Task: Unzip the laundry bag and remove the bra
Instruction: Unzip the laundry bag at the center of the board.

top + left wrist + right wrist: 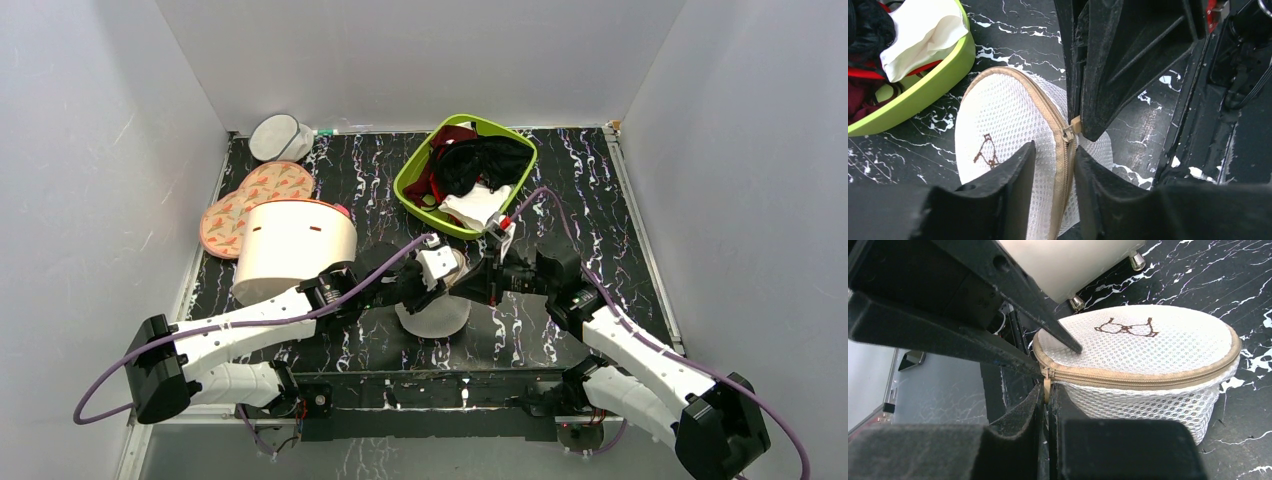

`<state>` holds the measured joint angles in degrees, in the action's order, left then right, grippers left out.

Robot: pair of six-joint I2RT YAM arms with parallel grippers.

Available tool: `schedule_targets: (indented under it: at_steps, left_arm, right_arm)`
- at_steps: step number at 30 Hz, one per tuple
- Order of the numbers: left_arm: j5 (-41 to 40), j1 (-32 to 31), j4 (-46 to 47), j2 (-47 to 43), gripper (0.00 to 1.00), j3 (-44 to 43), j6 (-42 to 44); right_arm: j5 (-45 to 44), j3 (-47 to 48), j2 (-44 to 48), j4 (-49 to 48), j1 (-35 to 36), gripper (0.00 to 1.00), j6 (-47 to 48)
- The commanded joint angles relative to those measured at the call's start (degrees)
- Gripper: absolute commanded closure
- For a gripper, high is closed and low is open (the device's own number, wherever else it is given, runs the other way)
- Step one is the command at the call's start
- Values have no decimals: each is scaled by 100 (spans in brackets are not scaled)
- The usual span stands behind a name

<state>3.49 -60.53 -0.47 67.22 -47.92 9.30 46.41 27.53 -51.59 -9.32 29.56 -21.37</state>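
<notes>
The left gripper's fingers sit slightly apart around the rim beside the zip pull, so it should close next and pinch the zip's tan tape (1061, 200).
The laundry bag (435, 320), a small off-white mesh dome with a tan zip round its rim, is held up above the table near the front middle. It also shows in the left wrist view (1008, 120) and the right wrist view (1148, 340), with a brown bra outline stitched on top. The zip looks closed. My left gripper (1054, 165) is slightly open around the bag's rim across the zip. My right gripper (1047, 395) is shut on the tan zip pull (1046, 385), which also shows in the left wrist view (1076, 125). The bra is hidden.
A green basket (405, 180) behind the bag holds a black garment, dark red cloth and white cloth. A large cream cylinder with a red rim (295, 240) lies at the left. A greyer mesh pouch (275, 137) and patterned pads (250, 200) sit at back left.
</notes>
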Motion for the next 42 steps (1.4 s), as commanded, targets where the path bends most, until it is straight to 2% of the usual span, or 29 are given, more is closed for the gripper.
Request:
schedule_targets:
  at_steps: [1, 3, 4, 7, 17, 21, 25, 28, 32, 34, 36, 42]
  left_arm:
    - [38, 6, 79, -75, 73, -49, -23]
    - [2, 6, 93, -99, 79, -29, -21]
    - [-126, 6, 88, -104, 89, -23, 9]
    - [-230, 6, 91, -111, 99, -16, 32]
    - [-697, 6, 207, -265, 100, 90, 87]
    - [-873, 6, 226, -281, 100, 133, 109]
    - [-794, 6, 135, -211, 100, 56, 137]
    - [-642, 6, 75, -168, 87, 20, 136]
    - [-255, 6, 86, -154, 50, 1, 26]
    - [-20, 5, 203, -178, 37, 53, -52]
    - [90, 4, 285, -179, 30, 82, -125]
    - [283, 4, 310, -30, 18, 67, -174]
  right_arm:
    - [-170, 253, 29, -285, 102, 100, 111]
    - [-258, 233, 39, -225, 102, 100, 140]
    - [-413, 186, 54, -231, 102, 100, 147]
    - [-665, 196, 3, -190, 102, 100, 122]
    - [-1853, 163, 106, 411, -117, 100, 15]
    - [-1441, 40, 113, 402, -809, 100, -196]
    - [-1078, 106, 163, 489, -895, 100, -8]
    - [-568, 111, 158, 403, -883, 100, 40]
    - [-169, 0, 261, 93, -795, 100, -62]
    - [-168, -35, 356, -31, -684, 100, -101]
    - [-191, -46, 394, -145, -537, 100, -131]
    - [-406, -47, 203, -397, -61, 100, -198]
